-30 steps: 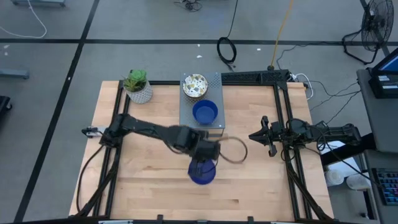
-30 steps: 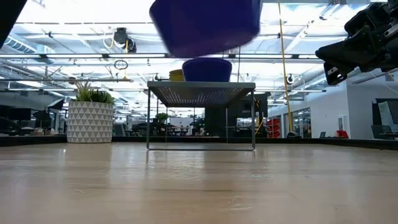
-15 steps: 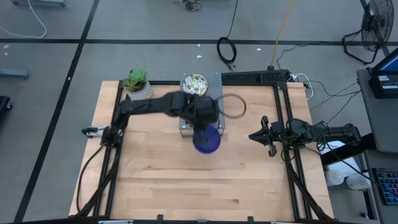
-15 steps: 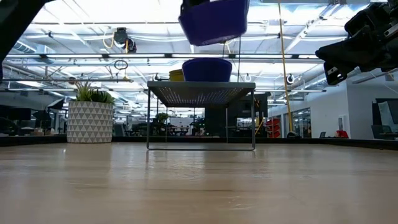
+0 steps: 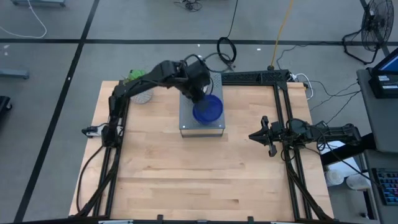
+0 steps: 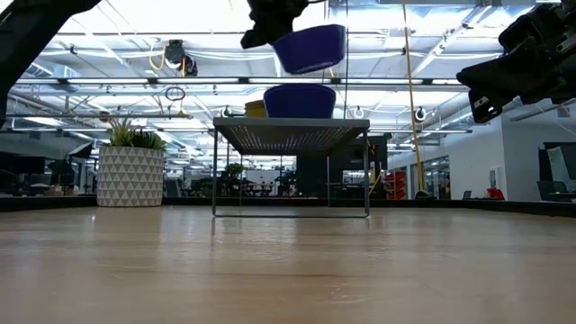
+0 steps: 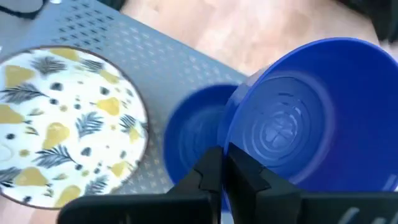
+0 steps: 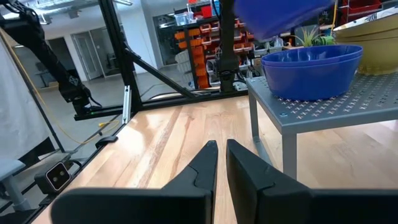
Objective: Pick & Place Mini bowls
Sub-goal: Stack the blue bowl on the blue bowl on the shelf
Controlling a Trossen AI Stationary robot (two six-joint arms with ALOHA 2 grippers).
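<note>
The blue mini bowl, still in the air over the stand, will be let go by my left gripper inside the other blue bowl on the grey perforated stand (image 5: 204,111) (image 7: 210,137).
My left gripper (image 7: 225,167) is shut on a solid blue mini bowl (image 7: 305,118), held in the air over the grey perforated stand (image 5: 186,123). In the low view this bowl (image 6: 310,47) hangs tilted above a second blue bowl (image 6: 300,101) that rests base down on the stand top (image 6: 291,126). A cream speckled bowl (image 7: 68,124) sits beside that second blue bowl (image 7: 193,140) on the stand. My right gripper (image 8: 222,152) waits shut at the table's right side (image 5: 251,135), touching nothing. The other bowls are on the stand. My left gripper pinches the held blue bowl by its rim (image 7: 231,149), one finger (image 7: 208,171) outside the wall and one finger (image 7: 252,177) inside. It comes from above, slanting from the far left. The bowl is lifted clear and tilted, over the blue bowl on the stand.
A white patterned pot with a green plant (image 6: 130,175) stands at the table's far left corner (image 5: 138,84). Bare wooden tabletop (image 5: 186,174) lies near of the stand. A black frame (image 5: 286,112) runs along the right edge.
My left gripper has carried the blue bowl from above the middle of the table toward the far edge, and it now hangs over the stand. The arm has swung and turned along the way. The bowl stayed lifted clear in the hold throughout.
</note>
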